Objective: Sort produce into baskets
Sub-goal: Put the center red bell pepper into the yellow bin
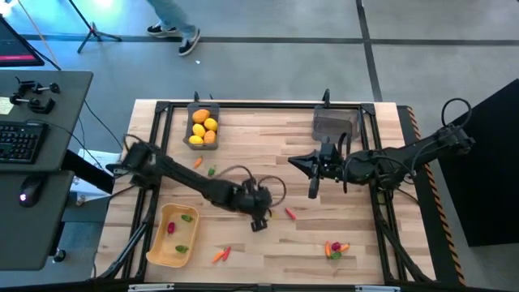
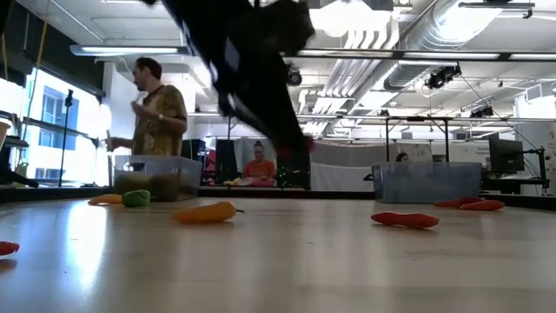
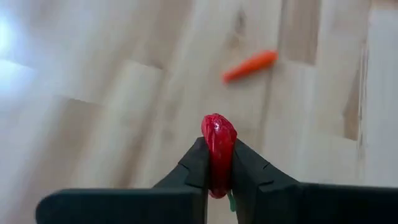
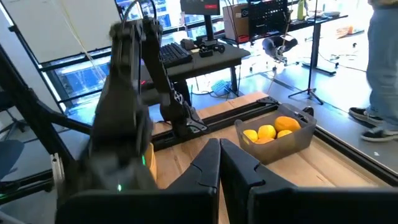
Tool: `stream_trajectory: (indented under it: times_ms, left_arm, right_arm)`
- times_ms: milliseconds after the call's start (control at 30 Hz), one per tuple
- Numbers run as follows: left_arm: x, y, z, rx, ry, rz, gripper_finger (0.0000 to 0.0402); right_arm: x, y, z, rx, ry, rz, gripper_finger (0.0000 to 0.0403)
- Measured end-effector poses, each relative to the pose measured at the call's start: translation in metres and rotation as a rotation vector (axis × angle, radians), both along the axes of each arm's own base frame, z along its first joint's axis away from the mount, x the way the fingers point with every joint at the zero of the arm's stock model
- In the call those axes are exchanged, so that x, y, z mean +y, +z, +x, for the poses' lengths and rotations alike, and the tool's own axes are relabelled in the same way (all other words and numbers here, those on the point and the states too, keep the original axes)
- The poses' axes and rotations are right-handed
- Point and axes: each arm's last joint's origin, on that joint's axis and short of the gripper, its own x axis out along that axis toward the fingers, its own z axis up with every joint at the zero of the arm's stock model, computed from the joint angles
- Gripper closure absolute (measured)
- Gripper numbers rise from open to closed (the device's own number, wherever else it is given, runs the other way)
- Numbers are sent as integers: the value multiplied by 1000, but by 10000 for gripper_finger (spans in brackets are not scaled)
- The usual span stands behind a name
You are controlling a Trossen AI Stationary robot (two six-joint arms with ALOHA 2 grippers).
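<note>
The tan tray sits at a slant beside the black frame, so next my left gripper puts the red piece inside, then takes the tan tray's rim (image 1: 184, 262) and straightens it.
My left gripper (image 1: 259, 217) hangs over the middle of the table, shut on a small red produce piece (image 3: 218, 134) with a green stem. My right gripper (image 1: 313, 180) is shut and empty, raised over the table's right half. One dark grey basket (image 1: 203, 126) at the far left holds yellow and orange fruits. A second grey basket (image 1: 336, 126) stands at the far right. The tan tray (image 1: 166, 245) at the near left holds green and magenta pieces. A red chilli (image 1: 290, 213) lies on the table just right of my left gripper. My left gripper pinches the red piece by its two sides (image 3: 217, 163) between its two fingers. The piece's rounded end (image 3: 218, 124) sticks out past the fingertips and its green stem (image 3: 231, 202) shows farther back. The fingers slant down from the table's left. The piece is lifted clear.
Loose on the table lie an orange piece (image 1: 197, 163) and a green one (image 1: 212, 171) near the fruit basket, an orange piece (image 1: 220, 255) at the near edge and a small cluster (image 1: 335, 249) at the near right. A black frame (image 1: 268, 105) borders the table. A person stands beyond it.
</note>
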Motion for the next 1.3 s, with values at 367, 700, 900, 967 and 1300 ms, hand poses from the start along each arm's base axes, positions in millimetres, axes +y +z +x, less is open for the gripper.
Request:
stream_trajectory:
  times_ms: [367, 700, 900, 967, 1300]
  left_arm:
    - [-6, 114, -102, 18, -29, 42, 395]
    - [-79, 112, -208, 238, 103, -95, 395]
    - [-100, 101, -244, 320, 221, -131, 396]
    - [-103, 88, -249, 335, 251, -158, 396]
    - [-95, 22, -252, 454, 179, -291, 396]
  right_arm:
    - [-1, -12, -3, 109, -18, 10, 402]
    - [-3, -29, -7, 221, -85, 89, 402]
    - [-7, -41, -7, 229, -130, 116, 402]
    - [-10, -45, -7, 237, -147, 139, 402]
    - [-9, -55, 1, 264, -120, 229, 402]
